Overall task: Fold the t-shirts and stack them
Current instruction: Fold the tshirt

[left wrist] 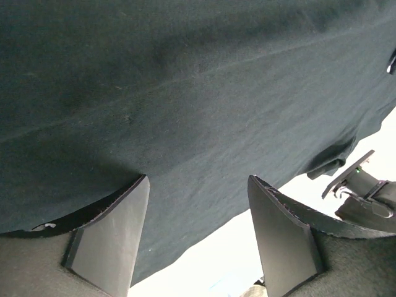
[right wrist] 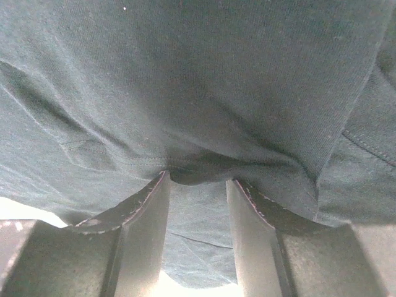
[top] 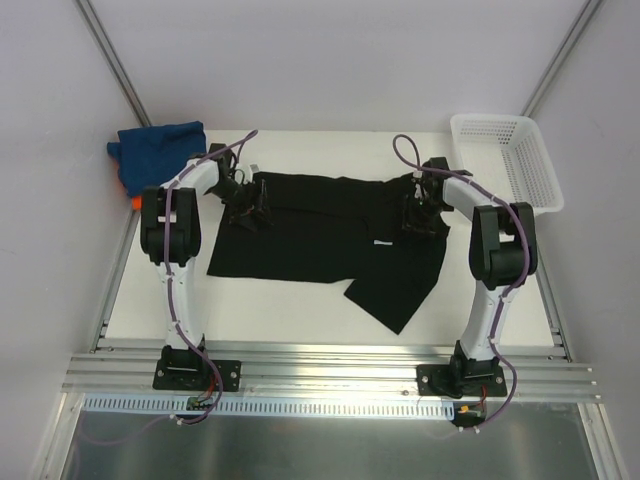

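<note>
The robot's right gripper needs to next move to the front corner (top: 398, 329) (right wrist: 207, 283) of the black t-shirt's sleeve, nearest the metal rails, and close there.
The black t-shirt (top: 310, 235) lies spread on the white table, with its small white tag (top: 380, 243) right of centre and one part trailing toward the front. My left gripper (top: 250, 203) is low over the shirt's left side. In the left wrist view it (left wrist: 198, 179) is open, with the black cloth (left wrist: 185, 93) under the wide-apart fingers. My right gripper (top: 418, 217) is on the shirt's right side. In the right wrist view it (right wrist: 198, 178) stands partly open, with a fold of black cloth (right wrist: 198, 124) bunched at the fingertips. The blue shirt (top: 160, 148) lies on the orange shirt (top: 121, 187) at the back left.
A white mesh basket (top: 500, 122) stands at the back right corner. Bare white table (top: 280, 310) shows in front of the black shirt. Metal rails (top: 330, 365) run along the near edge by the arm bases. Part of the other arm (left wrist: 362, 189) shows in the left wrist view.
</note>
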`<control>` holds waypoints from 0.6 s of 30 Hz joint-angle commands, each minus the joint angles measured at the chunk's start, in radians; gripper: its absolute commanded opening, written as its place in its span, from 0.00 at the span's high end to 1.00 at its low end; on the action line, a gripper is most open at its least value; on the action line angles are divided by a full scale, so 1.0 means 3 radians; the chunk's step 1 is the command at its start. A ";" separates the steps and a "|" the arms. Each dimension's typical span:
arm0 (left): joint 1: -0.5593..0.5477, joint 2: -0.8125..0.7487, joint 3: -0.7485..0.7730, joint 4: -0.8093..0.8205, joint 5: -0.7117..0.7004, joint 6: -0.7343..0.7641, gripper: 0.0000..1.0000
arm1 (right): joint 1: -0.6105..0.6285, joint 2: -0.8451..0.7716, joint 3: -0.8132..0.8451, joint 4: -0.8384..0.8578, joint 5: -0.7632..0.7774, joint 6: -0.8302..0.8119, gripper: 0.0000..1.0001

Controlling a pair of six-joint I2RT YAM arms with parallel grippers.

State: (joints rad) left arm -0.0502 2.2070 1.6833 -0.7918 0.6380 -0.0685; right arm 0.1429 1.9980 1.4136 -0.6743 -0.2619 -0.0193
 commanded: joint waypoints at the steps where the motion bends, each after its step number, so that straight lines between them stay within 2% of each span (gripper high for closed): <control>1: 0.0024 0.0068 0.0152 -0.0045 0.0082 -0.0048 0.34 | -0.0036 0.0120 0.0237 -0.0038 0.0045 -0.0058 0.55; 18: 0.0009 0.0241 0.0443 -0.0045 0.0077 -0.0063 0.34 | -0.0036 0.0493 0.0831 -0.0018 0.0137 -0.0130 0.55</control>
State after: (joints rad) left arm -0.0505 2.2631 1.7790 -0.7982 0.6476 -0.0860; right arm 0.1368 2.1304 1.6238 -0.6857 -0.2436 -0.0391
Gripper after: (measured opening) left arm 0.662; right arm 0.455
